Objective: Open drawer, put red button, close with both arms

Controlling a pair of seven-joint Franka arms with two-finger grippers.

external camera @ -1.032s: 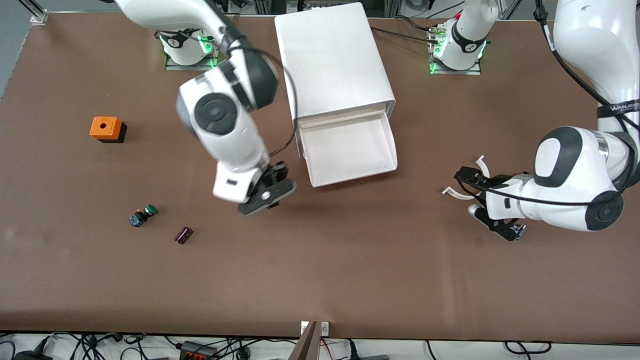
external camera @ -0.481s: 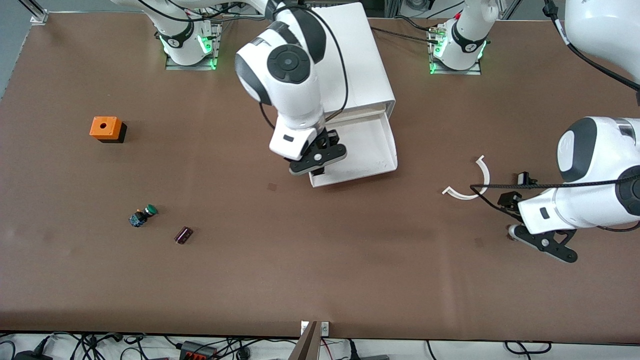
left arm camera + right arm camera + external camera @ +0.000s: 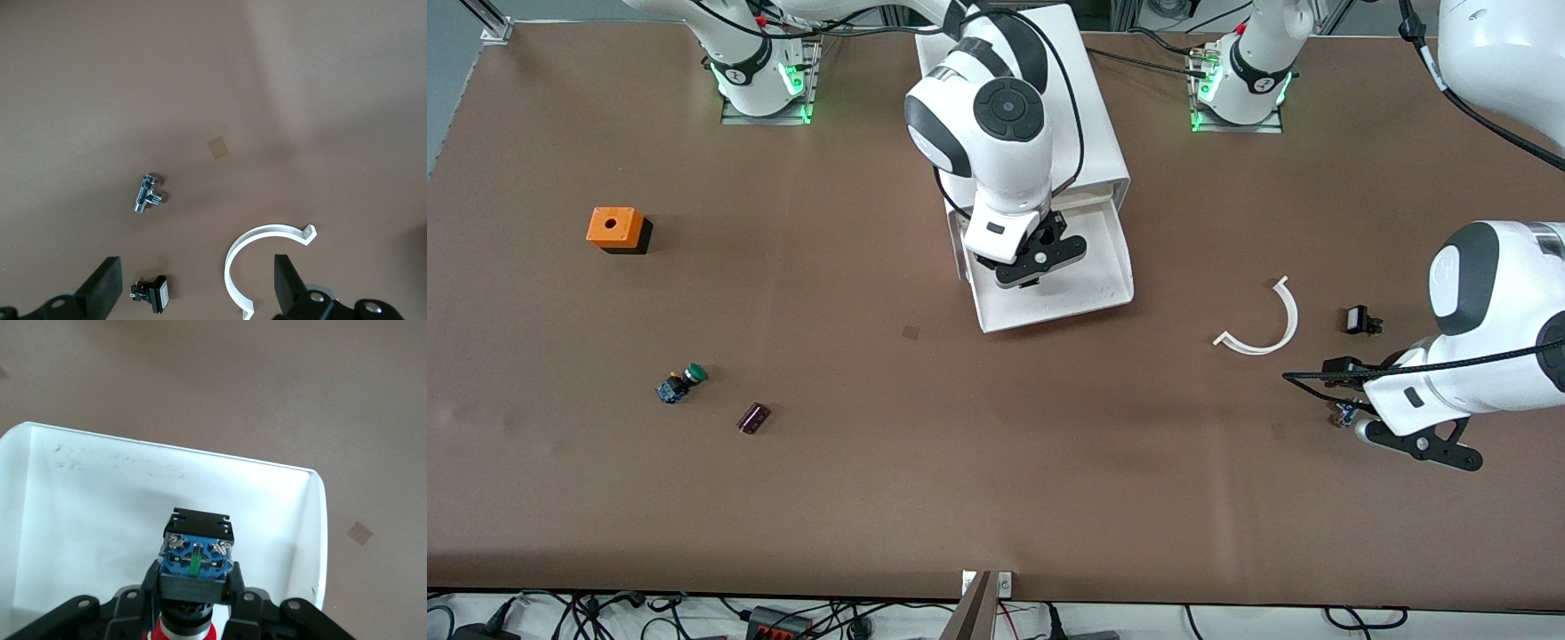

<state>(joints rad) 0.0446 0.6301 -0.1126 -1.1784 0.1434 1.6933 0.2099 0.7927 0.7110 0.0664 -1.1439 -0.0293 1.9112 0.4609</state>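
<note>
My right gripper is going to let go of the red button on the middle of the open white drawer's bottom (image 3: 1040, 274) (image 3: 188, 540).
The white drawer (image 3: 1054, 307) stands pulled open from its white cabinet (image 3: 1089, 133) in the middle of the table. My right gripper (image 3: 1040, 258) hangs over the open drawer, shut on the red button. In the right wrist view the gripper (image 3: 195, 583) clamps the red button (image 3: 195, 553) by its black body, blue terminal end pointing into the drawer (image 3: 87, 493), red cap toward the wrist. In the front view the gripper hides the button. My left gripper (image 3: 1423, 444) is open and empty above the table at the left arm's end (image 3: 193, 293).
An orange box (image 3: 615, 229), a green-capped switch (image 3: 681, 382) and a dark cylinder (image 3: 753, 417) lie at the right arm's end. A white curved clip (image 3: 1267, 324), a black switch (image 3: 1359, 320) and a metal fitting (image 3: 1343, 413) lie near the left gripper.
My right arm has swung from over the table beside the drawer to over the open drawer. My left gripper has drifted off the curved clip toward the left arm's end of the table.
</note>
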